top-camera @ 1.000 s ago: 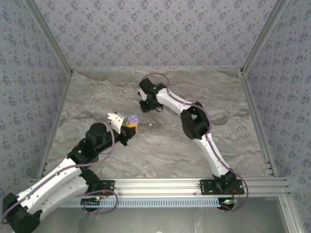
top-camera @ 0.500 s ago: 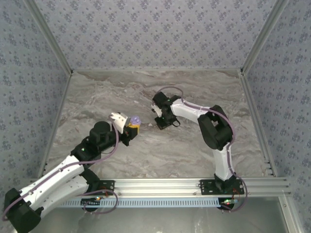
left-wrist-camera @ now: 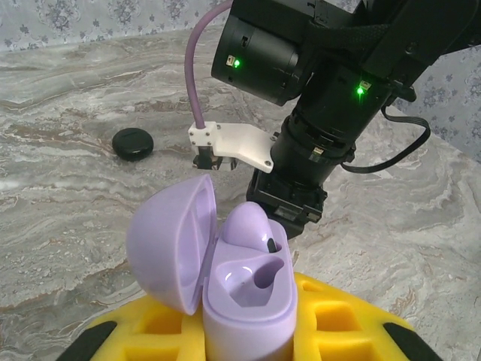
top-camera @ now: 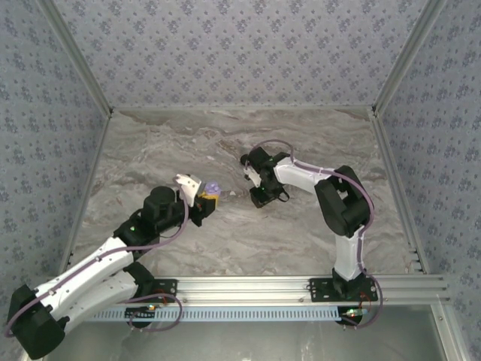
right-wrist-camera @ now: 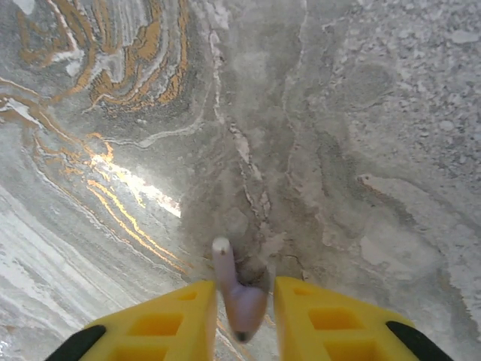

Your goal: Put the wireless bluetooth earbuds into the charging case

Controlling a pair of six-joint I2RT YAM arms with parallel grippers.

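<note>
My right gripper should set the earbud down, since it holds it with the stem jutting forward, and then take its rounded head [right-wrist-camera: 246, 307] with the stem pointing back.
The charging case [left-wrist-camera: 248, 301] is pale lavender and stands between the yellow fingers of my left gripper [left-wrist-camera: 248, 335], which is shut on it. Its lid [left-wrist-camera: 169, 248] hangs open to the left. One lavender earbud [left-wrist-camera: 252, 224] sits in the far socket; the near socket is bare. From above, the case [top-camera: 212, 187] sits at my left gripper [top-camera: 207, 195]. My right gripper [right-wrist-camera: 244, 316] is shut on a second lavender earbud [right-wrist-camera: 239, 297], stem pointing forward, above the marble. The right gripper [top-camera: 259, 197] hovers just right of the case.
A black round disc [left-wrist-camera: 132, 143] lies on the marble table [top-camera: 301, 226] beyond the case, to the left. The right arm's wrist [left-wrist-camera: 316, 113] and its cable loom close behind the case. Patterned walls enclose the table on three sides.
The right arm has swung from the back centre toward the front and right, bringing its gripper slightly farther from the case. The left gripper has edged slightly right with the case.
</note>
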